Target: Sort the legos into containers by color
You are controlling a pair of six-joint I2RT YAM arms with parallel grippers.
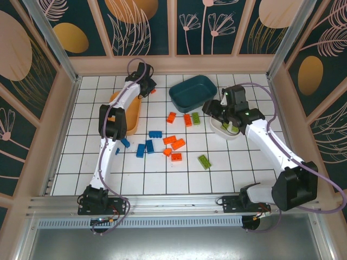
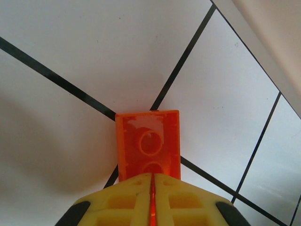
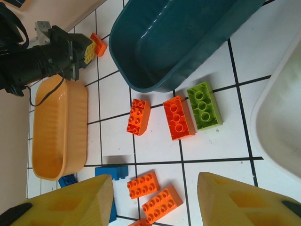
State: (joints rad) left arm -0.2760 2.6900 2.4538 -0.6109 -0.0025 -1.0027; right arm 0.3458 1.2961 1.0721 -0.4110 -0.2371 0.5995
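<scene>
Next, my left gripper brings the orange lego onto open tiles and grips it by its long sides (image 2: pixel 178 141), because its shut fingers meet the lego's hollow bottom side.
My left gripper (image 2: pixel 153 176) is shut on an orange lego (image 2: pixel 149 141), held just above the white tiles. From above, that gripper (image 1: pixel 147 86) is at the back of the table, between the orange container (image 1: pixel 128 115) and the dark teal container (image 1: pixel 192 92). My right gripper (image 1: pixel 217 115) stands open and empty at the left rim of the white container (image 1: pixel 223 131). Under its fingers (image 3: pixel 70 202) lie loose orange legos (image 3: pixel 143 184), a blue lego (image 3: pixel 113 172) and a green lego (image 3: pixel 204 106). The left gripper (image 3: pixel 82 49) with its orange lego (image 3: pixel 99 44) is at the top left there.
Several orange, blue and green legos are scattered mid-table, among them an orange one (image 1: pixel 178 144), a blue one (image 1: pixel 140 150) and a green one (image 1: pixel 204 161). Wooden walls (image 1: pixel 173 64) fence the table. The left arm's links stretch over the orange container.
</scene>
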